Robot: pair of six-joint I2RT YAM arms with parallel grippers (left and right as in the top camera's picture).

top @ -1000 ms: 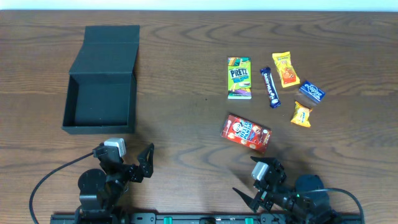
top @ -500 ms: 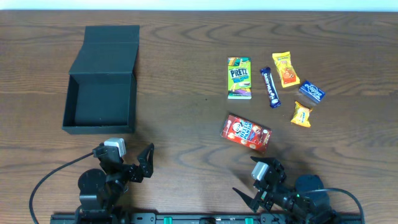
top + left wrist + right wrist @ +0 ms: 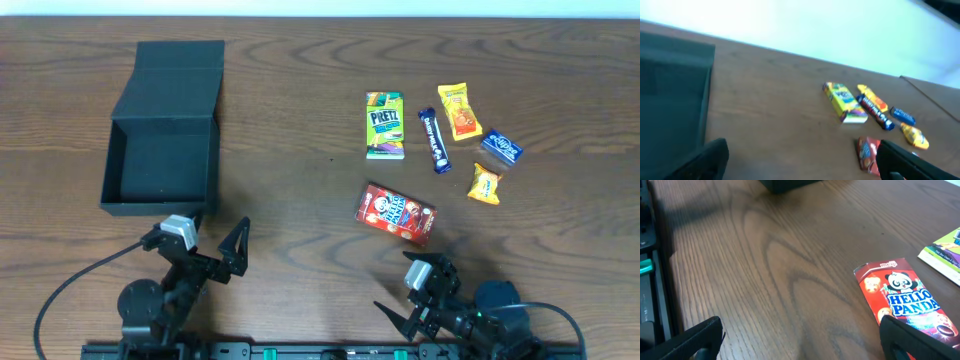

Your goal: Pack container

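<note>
I should next grab the black container with my left gripper by the middle of its side (image 3: 215, 168) (image 3: 704, 111) nearest the green Pretz box.
The black container (image 3: 160, 165) lies open at the left, its flap lid laid back; its edge shows in the left wrist view (image 3: 675, 100). It looks empty. Snack packets lie at the right: a red Hello Panda box (image 3: 396, 213) (image 3: 902, 300) (image 3: 868, 155), a green Pretz box (image 3: 384, 125) (image 3: 845, 102), a dark bar (image 3: 433, 140), a yellow-orange packet (image 3: 460, 110), a blue packet (image 3: 501, 148) and a small orange packet (image 3: 486, 184). My left gripper (image 3: 200, 248) (image 3: 800, 162) is open and empty, below the container. My right gripper (image 3: 412, 290) (image 3: 800, 340) is open and empty, below the Hello Panda box.
The wooden table (image 3: 300, 90) spans the view. Black cables (image 3: 75, 285) and the arm bases run along the front edge.
My left arm has lifted and moved forward toward the container. The right arm and all packets have not moved.
</note>
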